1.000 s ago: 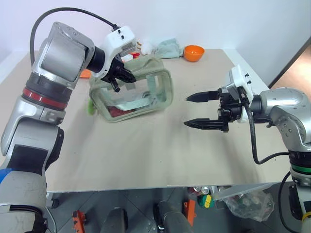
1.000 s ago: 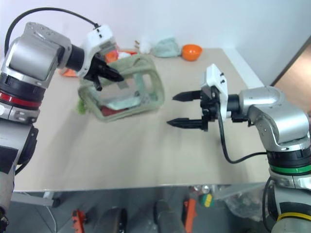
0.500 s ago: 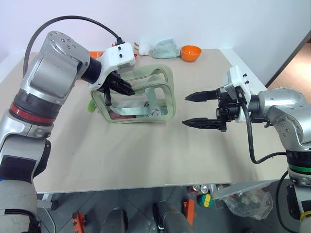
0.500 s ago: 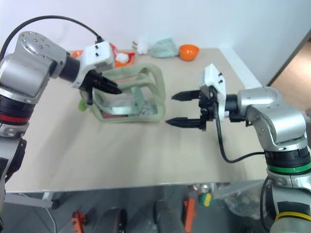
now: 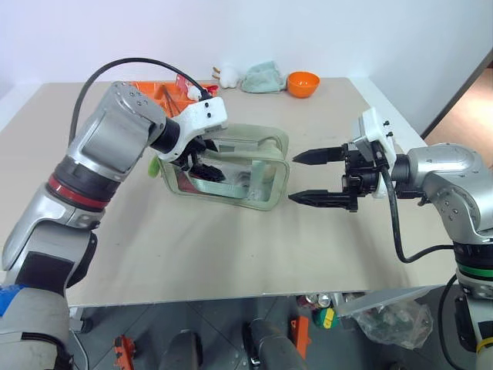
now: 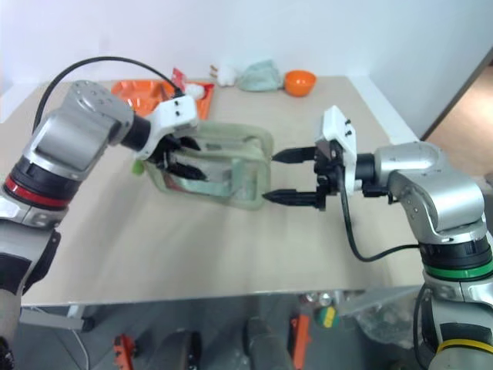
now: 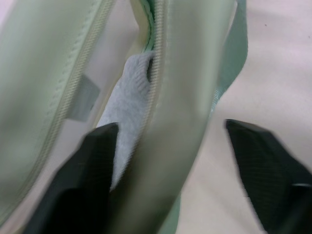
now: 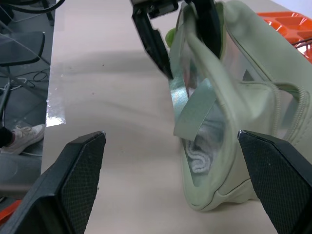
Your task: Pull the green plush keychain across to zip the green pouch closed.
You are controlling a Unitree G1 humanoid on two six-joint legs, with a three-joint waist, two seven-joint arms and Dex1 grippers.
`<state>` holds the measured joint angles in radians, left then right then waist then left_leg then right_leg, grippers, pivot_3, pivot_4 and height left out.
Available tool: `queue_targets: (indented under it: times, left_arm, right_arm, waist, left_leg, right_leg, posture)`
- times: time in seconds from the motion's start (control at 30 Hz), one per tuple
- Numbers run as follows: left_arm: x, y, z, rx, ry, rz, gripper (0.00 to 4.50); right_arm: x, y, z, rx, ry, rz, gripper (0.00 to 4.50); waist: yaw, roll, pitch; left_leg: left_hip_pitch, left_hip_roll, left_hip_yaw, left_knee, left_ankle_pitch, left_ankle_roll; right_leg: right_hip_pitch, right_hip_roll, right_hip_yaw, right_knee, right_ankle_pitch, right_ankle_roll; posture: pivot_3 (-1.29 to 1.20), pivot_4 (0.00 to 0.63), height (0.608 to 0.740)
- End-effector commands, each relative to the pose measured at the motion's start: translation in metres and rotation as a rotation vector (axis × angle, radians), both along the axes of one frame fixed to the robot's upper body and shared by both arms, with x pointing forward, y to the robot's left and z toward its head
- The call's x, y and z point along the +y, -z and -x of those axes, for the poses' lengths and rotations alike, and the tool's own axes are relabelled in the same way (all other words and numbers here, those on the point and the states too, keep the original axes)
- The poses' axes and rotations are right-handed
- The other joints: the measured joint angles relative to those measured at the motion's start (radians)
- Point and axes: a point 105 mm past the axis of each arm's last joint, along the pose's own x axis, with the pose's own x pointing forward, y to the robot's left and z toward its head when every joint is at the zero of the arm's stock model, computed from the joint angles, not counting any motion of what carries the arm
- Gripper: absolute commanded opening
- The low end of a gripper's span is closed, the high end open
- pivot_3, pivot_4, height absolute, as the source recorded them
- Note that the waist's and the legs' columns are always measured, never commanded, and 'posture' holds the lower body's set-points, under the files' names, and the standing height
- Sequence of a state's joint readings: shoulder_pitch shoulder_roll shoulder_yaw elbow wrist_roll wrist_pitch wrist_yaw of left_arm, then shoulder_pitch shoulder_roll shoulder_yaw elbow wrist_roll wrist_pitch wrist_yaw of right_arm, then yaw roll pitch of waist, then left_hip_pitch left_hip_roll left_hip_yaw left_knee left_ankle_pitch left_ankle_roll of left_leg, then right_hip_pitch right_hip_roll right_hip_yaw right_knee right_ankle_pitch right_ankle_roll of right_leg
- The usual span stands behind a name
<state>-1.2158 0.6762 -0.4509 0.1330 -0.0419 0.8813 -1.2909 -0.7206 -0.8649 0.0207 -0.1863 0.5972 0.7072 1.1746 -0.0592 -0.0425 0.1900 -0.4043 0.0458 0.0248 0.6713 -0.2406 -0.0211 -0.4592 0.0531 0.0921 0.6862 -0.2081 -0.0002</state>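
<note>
My left gripper will next close on the loose end point(image 5: 153, 168) of the green plush keychain, at the end of the green pouch farthest from my right gripper.
The green pouch point(image 5: 258, 179) lies on the table between my arms, its clear window facing me and its zipper point(image 7: 157, 63) open over a white cloth point(image 7: 130, 92) inside. A bit of the green plush keychain point(image 5: 152, 165) pokes out at the pouch's left end, behind my left hand. My left gripper point(image 5: 202, 162) is open, one finger inside the pouch's mouth and the other outside its rim. To the right of the pouch my right gripper point(image 5: 293, 179) hangs open, its fingertips just short of the pouch's right end, holding nothing.
At the far edge of the table stand an orange bowl point(image 5: 303, 82), a pale mint cloth lump point(image 5: 262, 77) and a small white toy point(image 5: 226, 75). An orange tray point(image 5: 158, 91) lies behind my left arm. The table's front edge runs close below both arms.
My left gripper has sunk and opened, letting go of the pouch's top. The pouch has dropped from tilted in the air to the table, nearer my right gripper, which kept still.
</note>
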Motion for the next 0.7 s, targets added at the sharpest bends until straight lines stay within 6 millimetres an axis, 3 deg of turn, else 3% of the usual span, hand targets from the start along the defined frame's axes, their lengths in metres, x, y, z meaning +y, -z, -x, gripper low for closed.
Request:
queue_targets:
  times: [0.03,0.27,0.43,0.53,0.6,0.7]
  left_arm:
    - [0.000,-0.026,-0.003,-0.061,-0.025,0.063,4.44]
    - [-0.010,-0.080,0.004,-0.157,0.051,0.327,4.44]
    - [0.003,-0.103,0.020,-0.275,0.191,0.425,4.44]
    - [0.015,-0.110,0.035,-0.299,0.288,0.490,4.44]
    - [0.034,-0.104,0.043,-0.319,0.313,0.507,4.44]
    - [0.068,-0.088,0.032,-0.391,0.205,0.523,4.44]
  right_arm:
    - [-0.001,-0.012,0.006,-0.051,-0.004,-0.011,4.50]
    - [-0.002,-0.011,0.007,-0.045,0.000,-0.011,4.50]
    - [0.001,-0.012,0.004,-0.046,-0.008,-0.015,4.50]
    - [0.002,-0.012,0.004,-0.046,-0.013,-0.016,4.50]
    - [0.004,-0.012,0.002,-0.060,-0.007,-0.019,4.50]
    - [0.005,-0.017,-0.015,-0.103,0.078,-0.039,4.50]
  waist:
    - [0.000,0.000,0.000]
    - [0.001,0.000,0.000]
    - [0.001,0.000,0.000]
    - [-0.002,0.000,0.000]
    - [-0.002,0.000,0.000]
    - [-0.007,0.000,0.000]
  left_leg:
    - [0.000,0.000,0.000,0.000,0.000,0.000]
    - [-0.001,0.000,0.000,0.000,0.000,0.000]
    - [0.000,0.000,0.000,0.000,0.000,0.000]
    - [0.001,0.001,0.001,0.000,0.000,0.000]
    - [0.001,0.001,0.001,0.000,0.000,0.000]
    - [0.001,0.001,0.002,-0.001,0.000,0.000]
  right_leg:
    - [0.000,0.000,0.000,0.000,0.000,0.000]
    - [0.000,0.000,0.000,0.000,0.000,0.001]
    - [0.000,0.000,0.000,0.000,0.000,0.000]
    - [0.000,0.000,0.001,0.000,0.000,0.000]
    - [0.000,0.000,0.001,0.000,0.000,0.000]
    - [0.000,0.000,0.001,0.000,0.000,0.000]
  posture:
    - [0.00,0.150,0.740]
    - [0.00,0.150,0.740]
    - [0.00,0.150,0.740]
    - [0.00,0.150,0.740]
    - [0.00,0.150,0.740]
    - [0.00,0.150,0.740]
